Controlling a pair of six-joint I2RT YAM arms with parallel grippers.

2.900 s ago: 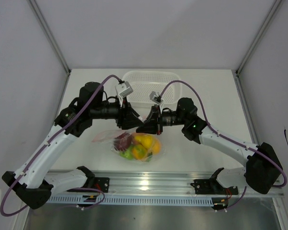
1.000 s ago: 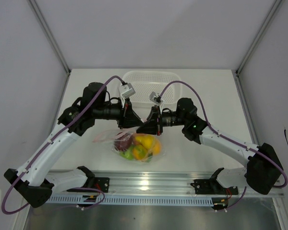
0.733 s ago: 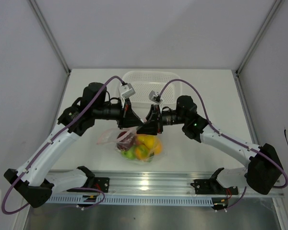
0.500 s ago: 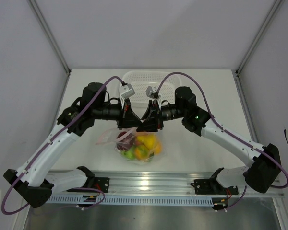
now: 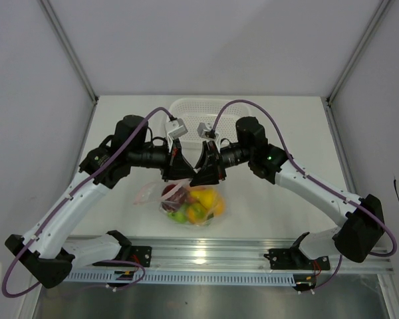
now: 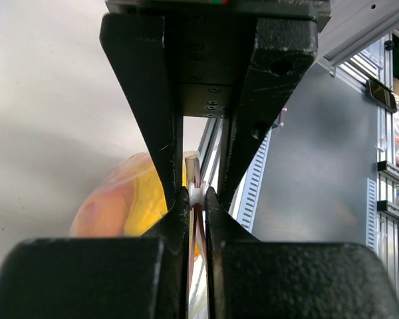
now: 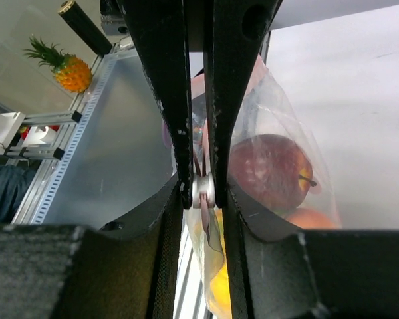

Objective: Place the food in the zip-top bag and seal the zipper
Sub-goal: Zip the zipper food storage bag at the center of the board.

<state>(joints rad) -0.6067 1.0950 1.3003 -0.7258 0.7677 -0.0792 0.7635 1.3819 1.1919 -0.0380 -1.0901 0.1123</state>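
My right gripper will open, back away and grip the red zipper farther point(image 7: 213, 231) along, as both grippers crowd the zipper slider, leaving that slider to my left gripper.
The clear zip-top bag point(image 5: 191, 205) hangs bunched under both grippers, the food inside it: a dark red apple point(image 5: 172, 194), yellow citrus point(image 5: 207, 198) and a green apple point(image 5: 179, 214). My left gripper point(image 5: 181, 176) is shut on the red zipper point(image 6: 198, 229), the strip running between its fingers point(image 6: 175, 206). A yellow-orange fruit point(image 6: 130, 206) shows behind them. Right beside it my right gripper point(image 5: 201, 178) is shut on the pale zipper slider point(image 7: 203, 189). The red apple point(image 7: 269, 173) sits in the bag just beyond its fingers point(image 7: 223, 159).
A white perforated basket point(image 5: 231, 106) stands behind the grippers at the back of the table point(image 5: 286, 126). The aluminium rail point(image 5: 199, 256) with the arm bases runs along the near edge. A toy pineapple point(image 7: 66, 66) stands off the table beyond the rail.
The right arm has tilted a little but its gripper has stayed close against the left gripper. The bag is still bunched as before.
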